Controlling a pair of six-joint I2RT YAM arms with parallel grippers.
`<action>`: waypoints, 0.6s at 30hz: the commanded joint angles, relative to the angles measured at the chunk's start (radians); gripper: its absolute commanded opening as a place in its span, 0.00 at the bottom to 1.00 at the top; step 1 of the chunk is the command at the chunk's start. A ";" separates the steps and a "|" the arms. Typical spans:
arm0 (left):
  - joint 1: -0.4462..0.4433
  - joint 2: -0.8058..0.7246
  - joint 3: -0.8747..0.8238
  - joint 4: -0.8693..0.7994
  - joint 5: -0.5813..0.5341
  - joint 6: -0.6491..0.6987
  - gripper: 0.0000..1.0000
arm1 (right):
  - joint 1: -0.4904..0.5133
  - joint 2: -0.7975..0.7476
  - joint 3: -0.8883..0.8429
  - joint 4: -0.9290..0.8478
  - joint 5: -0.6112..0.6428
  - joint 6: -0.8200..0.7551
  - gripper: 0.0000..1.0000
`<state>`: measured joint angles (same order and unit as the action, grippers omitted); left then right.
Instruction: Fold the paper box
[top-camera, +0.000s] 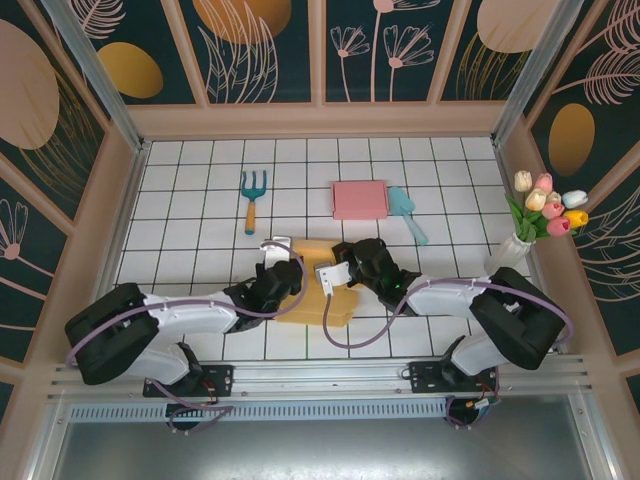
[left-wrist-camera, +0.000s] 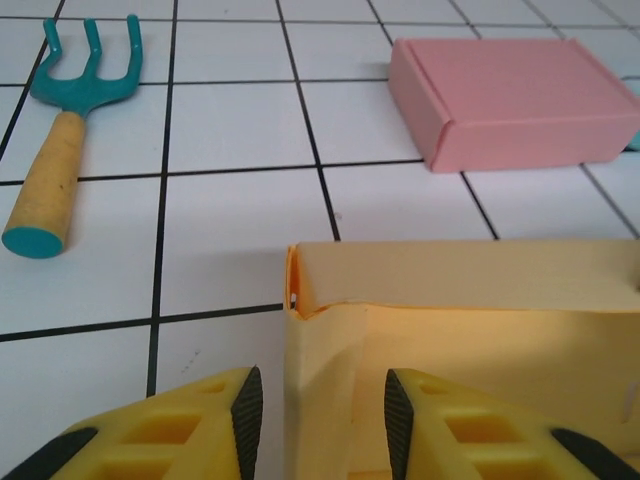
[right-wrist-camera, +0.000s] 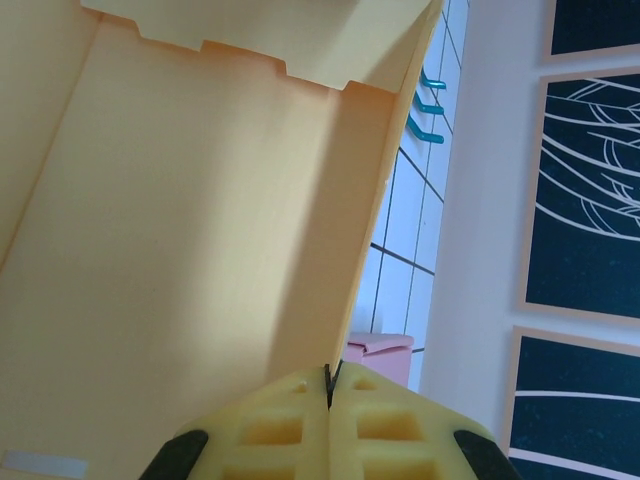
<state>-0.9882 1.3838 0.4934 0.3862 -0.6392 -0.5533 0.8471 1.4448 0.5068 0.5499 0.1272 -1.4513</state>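
I need to back my left gripper off, since it straddles the box's side while the back side's corner gapes, and take that corner from the box's outer side (left-wrist-camera: 291, 345).
The yellow paper box (top-camera: 318, 292) lies half folded on the tiled table between the two arms. In the left wrist view its left wall (left-wrist-camera: 340, 380) stands upright between the fingers of my left gripper (left-wrist-camera: 322, 422), which is open, with a gap on each side of the wall. From above, that gripper (top-camera: 283, 276) sits at the box's left edge. My right gripper (right-wrist-camera: 328, 385) is shut on the thin edge of a raised box panel (right-wrist-camera: 180, 250). In the top view it (top-camera: 343, 264) is at the box's upper right part.
A closed pink box (top-camera: 360, 199) (left-wrist-camera: 520, 100) lies behind the yellow one. A teal hand fork with a wooden handle (top-camera: 252, 198) (left-wrist-camera: 60, 150) is to the back left and a teal scoop (top-camera: 407, 212) to the right. A vase of tulips (top-camera: 535, 215) stands by the right wall.
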 joint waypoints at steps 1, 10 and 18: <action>0.008 -0.030 -0.003 -0.024 0.009 0.016 0.41 | 0.004 0.025 -0.043 -0.116 -0.014 0.022 0.00; 0.106 0.051 -0.025 0.055 0.153 0.033 0.45 | 0.012 0.024 -0.045 -0.124 -0.014 0.021 0.00; 0.120 0.128 0.011 0.109 0.181 0.044 0.36 | 0.021 0.021 -0.080 -0.043 -0.006 0.002 0.00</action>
<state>-0.8757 1.4799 0.4789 0.4755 -0.4652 -0.5262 0.8532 1.4494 0.4728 0.5591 0.1310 -1.4334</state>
